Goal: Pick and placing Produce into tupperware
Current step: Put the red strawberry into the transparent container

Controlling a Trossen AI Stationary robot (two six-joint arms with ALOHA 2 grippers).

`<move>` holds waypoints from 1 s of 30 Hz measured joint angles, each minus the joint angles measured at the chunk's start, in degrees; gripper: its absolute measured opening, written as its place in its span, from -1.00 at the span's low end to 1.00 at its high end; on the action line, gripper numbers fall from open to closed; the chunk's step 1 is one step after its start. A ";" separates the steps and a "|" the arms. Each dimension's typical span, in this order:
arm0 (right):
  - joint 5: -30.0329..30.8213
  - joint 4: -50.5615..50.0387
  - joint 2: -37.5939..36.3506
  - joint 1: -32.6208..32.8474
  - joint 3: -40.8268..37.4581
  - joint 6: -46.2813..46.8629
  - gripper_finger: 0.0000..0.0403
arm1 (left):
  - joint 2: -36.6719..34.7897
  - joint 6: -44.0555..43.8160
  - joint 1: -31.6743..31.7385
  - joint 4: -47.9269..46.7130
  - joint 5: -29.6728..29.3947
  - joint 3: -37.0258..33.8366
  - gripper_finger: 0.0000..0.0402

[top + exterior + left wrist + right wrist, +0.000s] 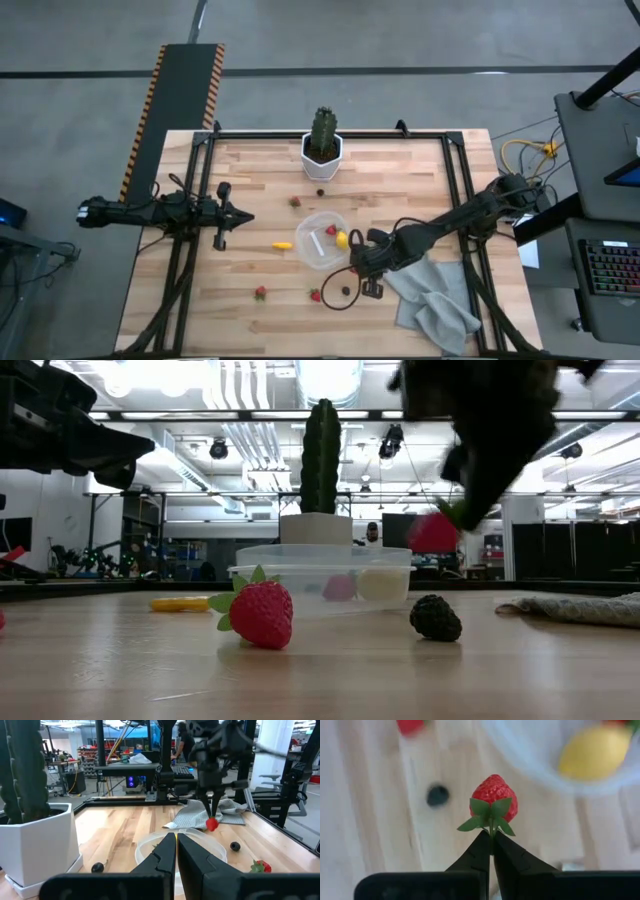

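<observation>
Next, my right gripper lets go of the strawberry in the tupperware, at the far end of the white strip (317, 226).
My right gripper (491, 835) is shut on a red toy strawberry (494, 795) and hovers just off the near right rim of the clear round tupperware (318, 252). A yellow lemon (342, 239) and another strawberry (331, 230) lie in the tupperware. On the table rest two strawberries (316, 295) (260, 292), a dark berry (346, 291), a yellow piece (283, 244), a third strawberry (295, 202) and a second dark berry (320, 191). My left gripper (222, 215) waits shut at the left side, above the table. My right gripper pinches the strawberry's green leafy cap (491, 822) between its two fingertips, coming from above and pointing down. The strawberry hangs below the fingers with its red tip down, lifted clear of the table (433, 532).
A tall green cactus in a white hexagonal pot (322, 150) stands at the far edge, behind the tupperware. A crumpled grey cloth (435, 295) lies at the near right, under my right arm. A black cable loops out from my right gripper above the wood near the dark berry (340, 300).
</observation>
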 joint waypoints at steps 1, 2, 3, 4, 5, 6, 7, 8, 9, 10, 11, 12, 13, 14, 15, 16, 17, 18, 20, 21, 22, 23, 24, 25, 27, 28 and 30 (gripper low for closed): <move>0.60 0.21 0.00 -0.17 1.10 -1.12 -0.96 | 0.00 0.00 0.00 0.00 0.02 0.00 -1.00; 1.20 0.41 0.00 -0.41 2.04 -2.47 -0.96 | 0.00 0.00 0.01 -0.02 0.00 0.00 -1.00; 1.89 0.54 0.00 -0.69 2.89 -4.05 -0.96 | 0.00 0.00 0.01 0.00 0.00 0.00 -1.00; 2.89 0.88 0.00 -1.11 3.53 -5.72 -0.96 | 0.04 0.00 0.00 0.00 0.00 0.00 -1.00; 4.12 1.61 0.00 -1.68 3.94 -7.39 -0.96 | 0.08 0.00 0.00 0.00 0.01 0.00 -1.00; 5.07 2.44 0.00 -2.45 4.11 -9.06 -0.96 | 0.11 -0.01 0.00 -0.01 0.00 0.00 -1.00; 5.63 3.27 0.00 -3.40 4.09 -10.65 -0.96 | 0.11 0.00 0.00 0.00 0.00 0.00 -1.00; 5.69 4.32 0.00 -4.49 3.88 -12.26 -0.96 | 0.11 0.00 0.02 0.00 0.00 0.00 -1.00; 5.71 5.64 0.00 -5.83 3.61 -13.78 -0.96 | 0.11 -0.01 0.01 0.00 0.01 0.00 -1.00; 5.70 6.58 0.00 -7.08 3.37 -15.13 -0.96 | 0.11 0.00 0.02 0.00 0.00 0.00 -1.00; 5.45 7.23 0.00 -8.38 3.19 -16.75 -0.96 | 0.11 0.19 0.02 0.03 0.00 0.00 -1.00; 5.26 7.99 0.00 -9.79 3.00 -18.28 -0.96 | 0.11 1.05 0.02 0.04 0.00 0.00 -1.00; 5.23 8.63 0.00 -11.08 2.85 -19.60 -0.96 | 0.11 1.77 0.00 0.03 0.00 0.00 -1.00; 4.94 8.91 0.00 -12.37 2.74 -20.97 -0.96 | 0.11 2.47 0.02 0.05 0.00 0.00 -1.00; 4.42 8.87 0.04 -13.70 2.71 -22.13 -0.96 | 0.11 2.63 0.00 0.07 0.00 0.00 -1.00; 3.41 9.07 0.27 -15.00 2.71 -22.95 -0.96 | 0.11 2.67 0.02 0.07 0.00 0.00 -1.00; 1.68 9.58 0.52 -16.31 2.71 -23.60 -0.96 | 0.11 2.69 0.01 0.08 0.00 0.00 -1.00; -0.22 10.15 0.92 -17.48 2.63 -24.33 -0.96 | 0.09 2.69 0.00 0.19 0.00 0.00 -1.00; -3.00 11.77 2.23 -19.26 2.60 -26.20 -0.96 | 0.11 2.71 0.02 0.50 0.00 0.00 -1.00; -4.00 12.31 2.93 -19.99 2.60 -27.26 -0.96 | 0.05 2.73 0.00 0.38 0.00 0.00 -1.00; -4.99 12.51 3.85 -20.65 2.69 -28.22 -0.96 | 0.00 2.73 0.00 0.38 0.00 0.00 -1.00; -6.26 12.43 4.73 -21.26 3.10 -28.86 -0.96 | 0.00 2.73 0.00 0.46 0.00 0.00 -1.00; -7.57 12.69 5.54 -21.70 3.43 -29.23 -0.96 | 0.00 2.73 0.02 0.39 0.00 0.00 -1.00; -8.81 12.75 6.33 -22.05 3.65 -29.69 -0.96 | -0.06 2.73 0.02 0.37 0.00 0.00 -1.00; -9.70 12.54 7.80 -22.32 4.26 -30.65 -0.96 | -0.09 2.73 0.01 0.40 0.01 0.00 -1.00; -9.69 12.77 8.51 -22.40 4.66 -31.45 -0.96 | -0.11 2.73 0.02 0.35 0.01 0.00 -1.00; -9.77 12.59 9.97 -22.59 5.53 -32.79 -0.96 | -0.04 2.73 0.02 0.42 0.00 0.00 -1.00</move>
